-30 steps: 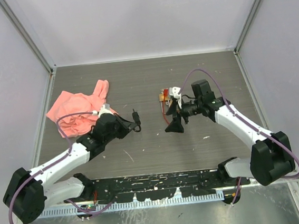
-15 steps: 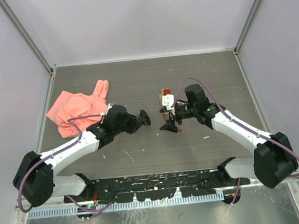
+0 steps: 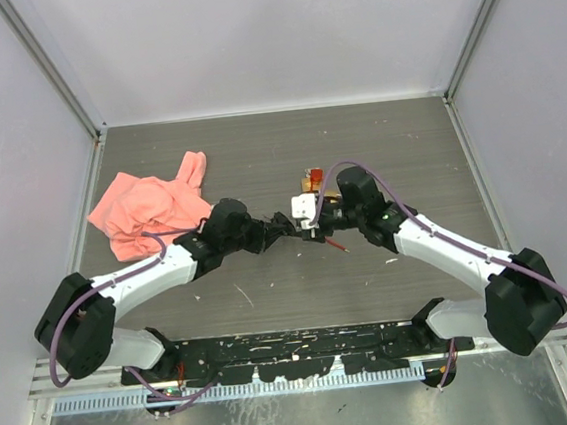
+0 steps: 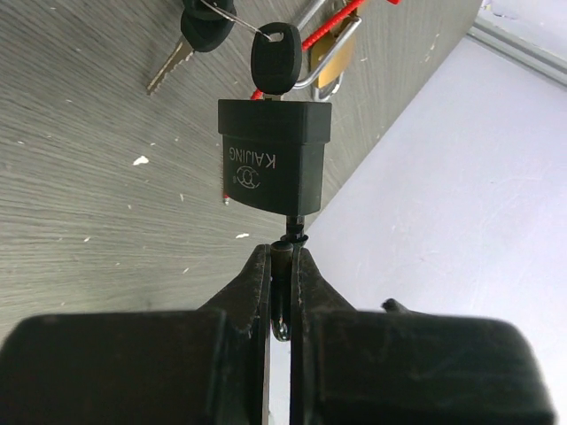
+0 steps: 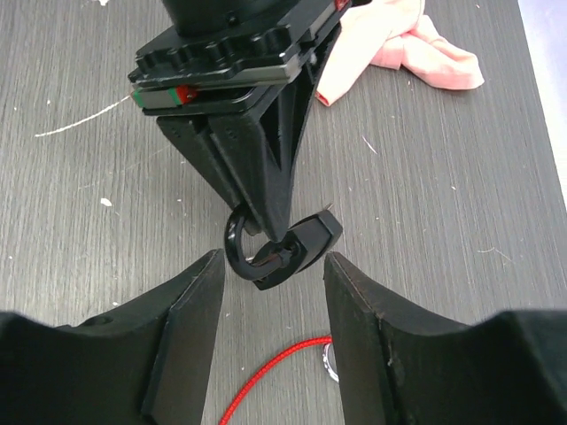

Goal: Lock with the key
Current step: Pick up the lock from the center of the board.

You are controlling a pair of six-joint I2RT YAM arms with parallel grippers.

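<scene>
My left gripper holds the black padlock by its shackle. Next, my right gripper takes the shackle so that my left gripper is free to grip the body (image 4: pixel 270 168).
My left gripper (image 4: pixel 282 257) is shut on the shackle of a black padlock (image 4: pixel 273 155) and holds it above the table. A black-headed key (image 4: pixel 276 57) sits at the padlock's far end, apparently in the keyhole. A second key (image 4: pixel 197 37) hangs from it on a wire ring. In the right wrist view the padlock (image 5: pixel 301 248) and its shackle (image 5: pixel 233 248) hang from the left fingers (image 5: pixel 266 168). My right gripper (image 5: pixel 273 288) is open, its fingertips just short of the padlock on either side. In the top view both grippers meet at the padlock (image 3: pixel 289 222).
A brass padlock (image 4: pixel 332 57) on a red cord (image 5: pixel 275 372) lies on the table just behind the grippers; it also shows in the top view (image 3: pixel 312 180). A pink cloth (image 3: pixel 148 210) lies at the left. The table is walled on three sides.
My left arm has carried the padlock to the right, toward the middle. My right gripper has moved left to meet it and now stands open around it.
</scene>
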